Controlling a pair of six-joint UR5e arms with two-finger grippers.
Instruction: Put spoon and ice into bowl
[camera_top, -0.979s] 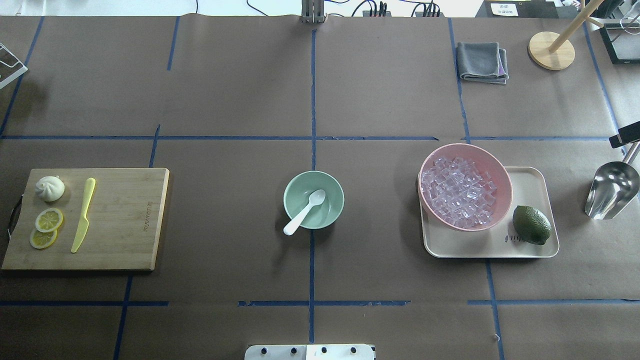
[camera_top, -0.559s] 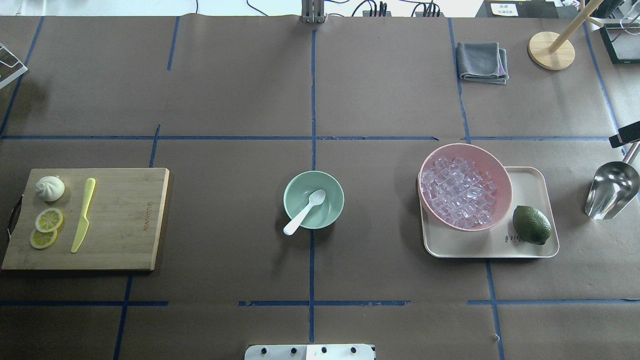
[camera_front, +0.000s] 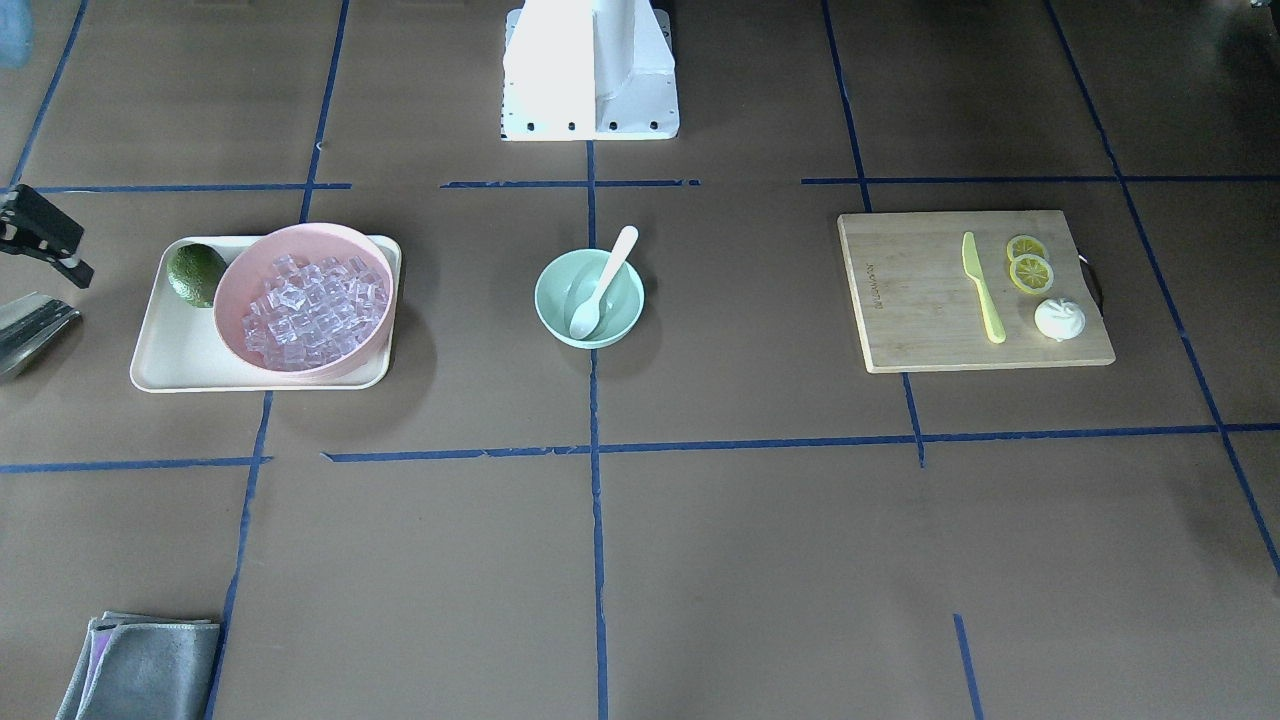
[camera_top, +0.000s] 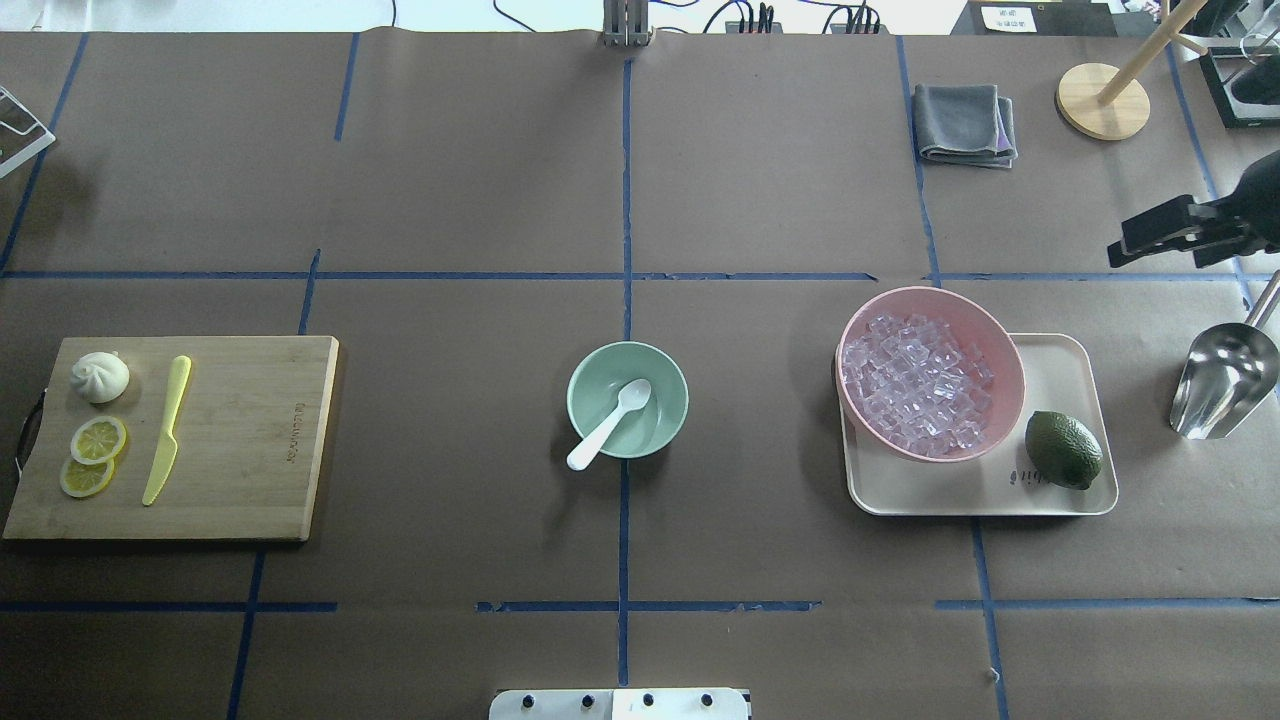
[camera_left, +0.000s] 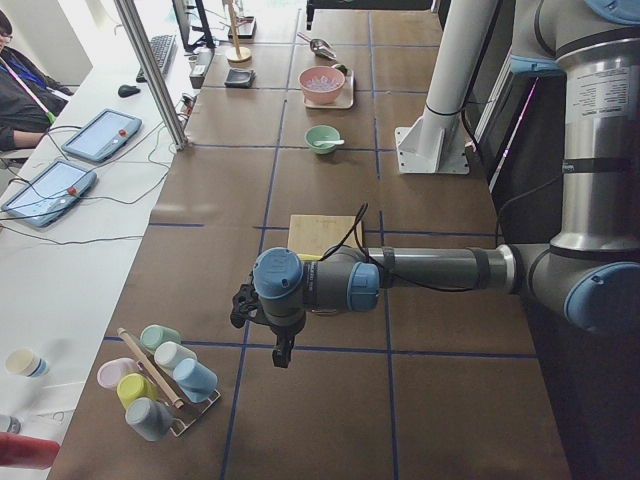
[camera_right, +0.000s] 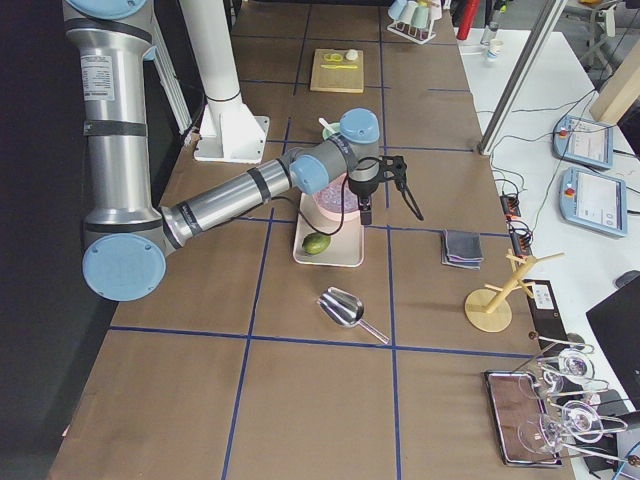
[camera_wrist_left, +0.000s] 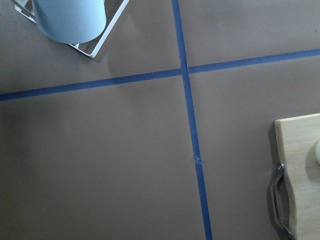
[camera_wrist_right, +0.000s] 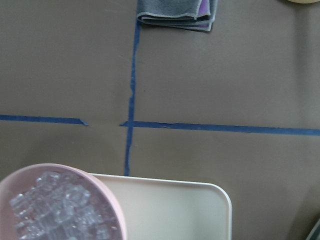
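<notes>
A clear ice cube near the pink bowl's middle (camera_front: 292, 296), slightly toward the dark green fruit, is the next thing my right gripper should close on.
The white spoon (camera_top: 610, 423) lies with its scoop in the mint-green bowl (camera_top: 580, 385) at the table's middle, its handle over the near rim; both also show in the front view, the spoon (camera_front: 603, 285) in the bowl (camera_front: 548, 300). The clear ice cubes (camera_top: 918, 385) fill the pink bowl (camera_top: 1005, 345) on the cream tray (camera_top: 1060, 370). My right gripper (camera_top: 1165, 240) hangs above the table, beyond and to the right of the pink bowl, its fingers spread and empty. My left gripper (camera_left: 272, 335) shows only in the exterior left view, past the cutting board's end; I cannot tell its state.
A metal scoop (camera_top: 1225, 380) lies right of the tray. A dark green fruit (camera_top: 1063, 450) sits on the tray. The cutting board (camera_top: 250, 440) holds a yellow-green knife (camera_top: 165, 430), a bun (camera_top: 100, 377) and lemon slices (camera_top: 97, 440). A grey cloth (camera_top: 965, 123) and a wooden stand (camera_top: 1103, 100) are far right.
My right gripper has moved from the right edge further into the overhead view, away from the scoop. The spoon, bowls and ice have not moved.
</notes>
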